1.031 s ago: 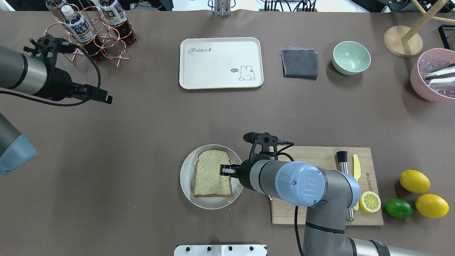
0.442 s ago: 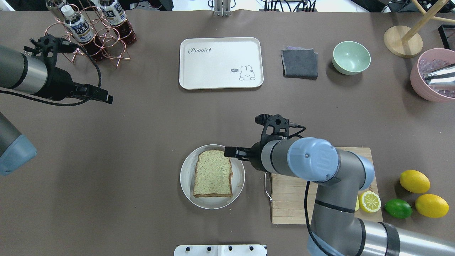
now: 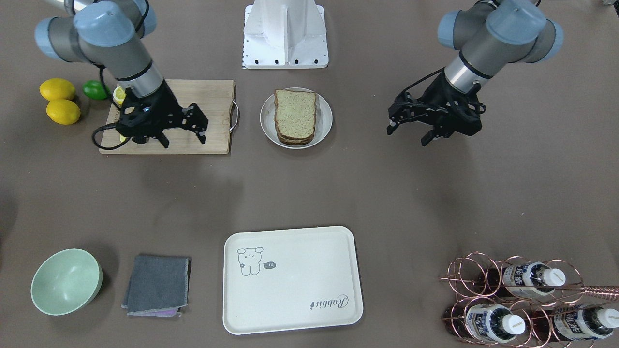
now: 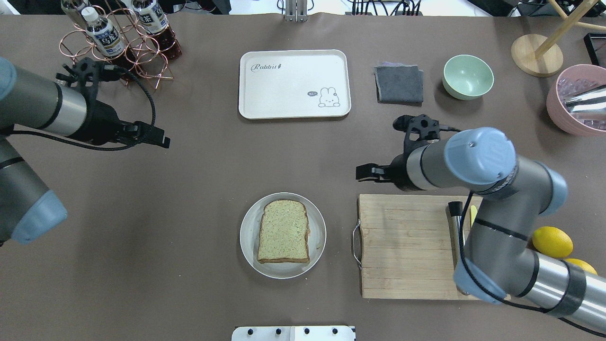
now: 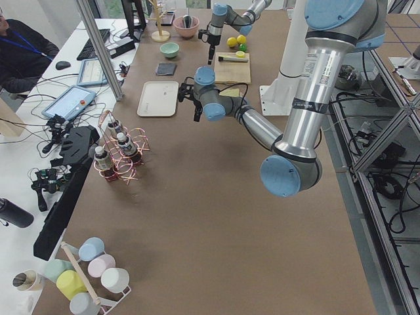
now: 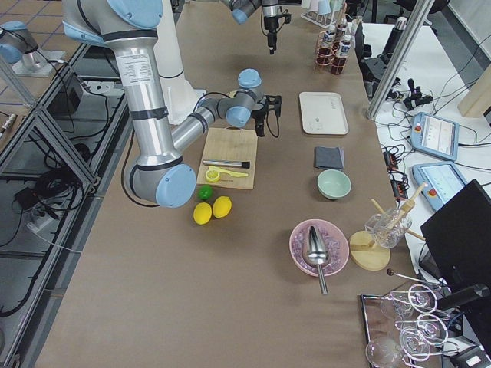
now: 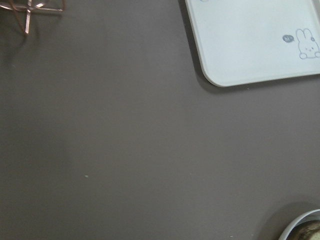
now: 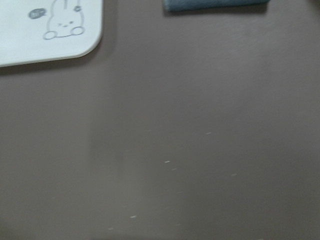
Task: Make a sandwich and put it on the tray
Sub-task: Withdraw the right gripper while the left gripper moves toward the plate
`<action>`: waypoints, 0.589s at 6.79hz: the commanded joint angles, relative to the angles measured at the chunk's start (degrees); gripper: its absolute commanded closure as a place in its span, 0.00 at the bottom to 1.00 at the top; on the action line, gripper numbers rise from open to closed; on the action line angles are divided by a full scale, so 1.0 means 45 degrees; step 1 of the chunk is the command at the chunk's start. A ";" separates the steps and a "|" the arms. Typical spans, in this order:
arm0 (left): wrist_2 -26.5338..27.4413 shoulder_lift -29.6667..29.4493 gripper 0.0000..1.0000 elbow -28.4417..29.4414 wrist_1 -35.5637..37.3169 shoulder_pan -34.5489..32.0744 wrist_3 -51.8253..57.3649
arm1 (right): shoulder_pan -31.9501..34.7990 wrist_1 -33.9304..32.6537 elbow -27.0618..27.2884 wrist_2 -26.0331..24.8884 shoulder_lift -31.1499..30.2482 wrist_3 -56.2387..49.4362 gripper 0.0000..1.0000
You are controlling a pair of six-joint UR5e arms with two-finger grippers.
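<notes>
The left gripper should next move to the white plate's rim (image 3: pixel 331 118), on the side of the sandwich nearest that gripper, and close there.
The sandwich (image 4: pixel 283 231) lies on a round white plate (image 4: pixel 247 237) at the near middle of the table. Its speckled top slice faces up, and the front view (image 3: pixel 295 115) shows stacked slices; the egg is hidden. The cream tray (image 4: pixel 293 83) with the rabbit drawing lies bare at the far middle, and also shows in the front view (image 3: pixel 290 285). My right gripper (image 4: pixel 362 173) is open and empty, over the table just beyond the cutting board; the front view (image 3: pixel 184 139) shows its jaws spread. My left gripper (image 4: pixel 163 141) is open and empty at the left (image 3: pixel 407 137).
A wooden cutting board (image 4: pixel 402 246) with a black-tipped tool (image 4: pixel 456 222) lies right of the plate. Lemons (image 4: pixel 551 241) lie beyond it. A grey cloth (image 4: pixel 399 84) and green bowl (image 4: pixel 467 76) sit right of the tray. A copper bottle rack (image 4: pixel 118 42) stands far left, a pink bowl (image 4: pixel 575 102) far right.
My right gripper has left the sandwich's right edge and moved away to the right and farther back, past the cutting board's far edge. My left gripper has shifted slightly toward the middle.
</notes>
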 commanded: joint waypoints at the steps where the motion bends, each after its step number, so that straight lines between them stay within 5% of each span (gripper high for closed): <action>1: 0.1347 -0.0951 0.02 0.0164 0.0039 0.1938 -0.1357 | 0.2811 -0.0068 -0.0058 0.2015 -0.1902 -0.3881 0.00; 4: 0.1372 -0.1268 0.03 0.0379 0.0001 0.2725 -0.1946 | 0.7576 -0.0455 -0.1087 0.4828 -0.3727 -1.0092 0.00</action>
